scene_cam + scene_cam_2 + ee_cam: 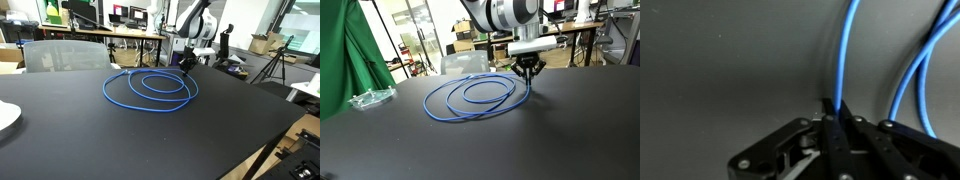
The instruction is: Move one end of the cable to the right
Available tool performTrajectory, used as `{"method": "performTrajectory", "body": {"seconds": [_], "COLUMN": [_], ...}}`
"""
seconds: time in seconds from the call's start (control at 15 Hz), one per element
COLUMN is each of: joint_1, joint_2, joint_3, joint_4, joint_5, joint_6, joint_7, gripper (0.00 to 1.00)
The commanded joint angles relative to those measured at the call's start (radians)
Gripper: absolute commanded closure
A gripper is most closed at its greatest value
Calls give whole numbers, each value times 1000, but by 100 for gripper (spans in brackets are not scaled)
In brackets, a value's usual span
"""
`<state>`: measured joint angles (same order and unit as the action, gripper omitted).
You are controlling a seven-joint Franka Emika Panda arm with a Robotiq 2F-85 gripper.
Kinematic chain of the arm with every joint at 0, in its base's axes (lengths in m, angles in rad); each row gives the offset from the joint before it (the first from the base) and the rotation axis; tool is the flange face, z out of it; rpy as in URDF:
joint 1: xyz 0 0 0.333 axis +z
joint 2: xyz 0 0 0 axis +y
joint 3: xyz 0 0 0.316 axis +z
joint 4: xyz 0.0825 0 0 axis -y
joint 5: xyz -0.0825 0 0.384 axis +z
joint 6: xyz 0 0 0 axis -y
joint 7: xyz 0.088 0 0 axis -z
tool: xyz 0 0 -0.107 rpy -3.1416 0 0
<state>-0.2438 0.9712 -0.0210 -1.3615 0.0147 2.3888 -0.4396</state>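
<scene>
My gripper needs to release the strand of cable on the bare black table (200, 79) just outside the cable's loops, toward the tripods.
The cable (150, 88) is a thin bright-blue cord lying in about two loose oval loops on the black table (120, 140); it also shows in the other exterior view (475, 97). My gripper (187, 64) is down at the table at the loops' edge, also seen in an exterior view (527, 72). In the wrist view the fingers (834, 110) are shut on a strand of the cable (846, 50), which runs up from between the fingertips. A second strand (925, 70) curves past to the right.
A clear plastic item (370, 98) lies near the table's edge by a green curtain (340, 50). A white plate (6, 116) sits at one table edge. A grey chair (65, 55) stands behind the table. Desks and tripods fill the background.
</scene>
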Motion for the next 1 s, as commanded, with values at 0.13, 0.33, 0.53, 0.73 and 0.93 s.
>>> {"method": "performTrajectory", "body": {"seconds": [0.13, 0.33, 0.53, 0.73, 0.93], "joint_1": [-52, -80, -126, -182, -254], "joint_2": [-105, -176, -248, -285, -281], "joint_3": [19, 15, 18, 23, 37], "joint_4": [-69, -151, -244, -310, -350], "joint_5": [110, 180, 264, 360, 476], "joint_6": [-55, -5, 56, 106, 148], "joint_7": [134, 181, 196, 189, 166], "gripper": [98, 98, 98, 98, 98]}}
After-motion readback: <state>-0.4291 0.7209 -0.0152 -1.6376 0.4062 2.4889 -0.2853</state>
